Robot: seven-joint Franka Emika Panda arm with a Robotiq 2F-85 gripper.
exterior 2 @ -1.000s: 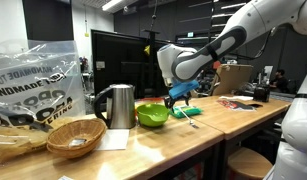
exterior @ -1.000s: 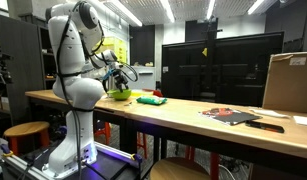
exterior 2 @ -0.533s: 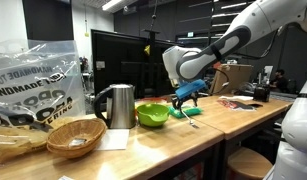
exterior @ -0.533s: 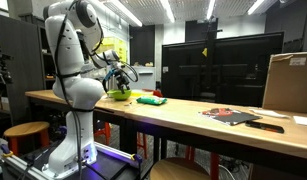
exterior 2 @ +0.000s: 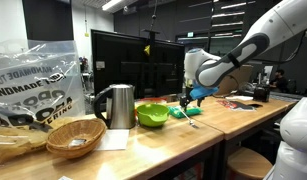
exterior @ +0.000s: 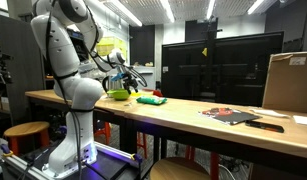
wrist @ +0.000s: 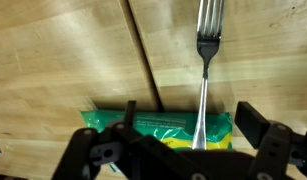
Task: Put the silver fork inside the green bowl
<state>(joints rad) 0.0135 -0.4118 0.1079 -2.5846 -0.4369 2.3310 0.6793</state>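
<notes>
Next, I close my gripper on the handle end [exterior: 141, 97] [wrist: 200, 138] of the silver fork, where it lies over the green packet.
In the wrist view the silver fork [wrist: 206, 70] lies on the wooden table [wrist: 63, 50], tines pointing away. Its handle runs back over a flat darker green packet [wrist: 143, 125]. My gripper [wrist: 193, 122] hangs open above that handle, one finger on each side, with nothing held. The lime green bowl [exterior 2: 151, 115] stands on the table beside the packet [exterior 2: 189, 112], and the gripper [exterior 2: 189, 101] is off to the bowl's side, not over it. The bowl [exterior: 118, 94] and gripper [exterior: 136, 84] also show in both exterior views. The bowl is out of the wrist view.
A metal kettle [exterior 2: 117, 105], a wicker basket [exterior 2: 75, 135] and a clear plastic bag [exterior 2: 28, 80] stand beyond the bowl. Further along the table lie a magazine and a cardboard box [exterior: 288, 82]. A dark seam [wrist: 143, 50] runs across the tabletop.
The arm has swung the open gripper away from the bowl's edge and over the flat green packet and fork. Bowl, packet and fork have not moved.
</notes>
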